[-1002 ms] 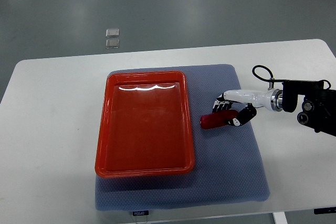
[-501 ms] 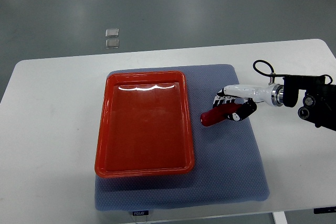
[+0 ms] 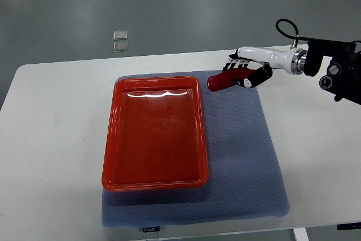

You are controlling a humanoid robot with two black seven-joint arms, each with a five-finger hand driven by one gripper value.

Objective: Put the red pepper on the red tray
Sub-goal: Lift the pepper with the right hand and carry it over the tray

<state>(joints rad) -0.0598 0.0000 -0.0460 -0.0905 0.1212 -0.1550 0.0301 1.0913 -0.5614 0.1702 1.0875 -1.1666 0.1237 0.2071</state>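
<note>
Next, I let go of the red pepper with my right gripper near the middle of the red tray [image 3: 152, 125], a bit toward the tray's far edge.
The red pepper [image 3: 223, 80] is held in my right hand [image 3: 243, 71], lifted above the far edge of the blue mat, just right of the red tray's far right corner. My right hand's fingers are curled around the pepper's right end; its left end sticks out toward the tray. The red tray [image 3: 155, 180] lies on the left part of the mat with nothing in it. My right arm [image 3: 316, 66] comes in from the right edge. My left arm is out of view.
The blue-grey mat [image 3: 242, 156] covers the middle of the white table [image 3: 53, 139]. Two small clear objects [image 3: 120, 40] lie on the floor beyond the table's far edge.
My right hand has lifted the pepper off the mat and carried it away from me and slightly left, from beside the tray's middle to near its far right corner.
</note>
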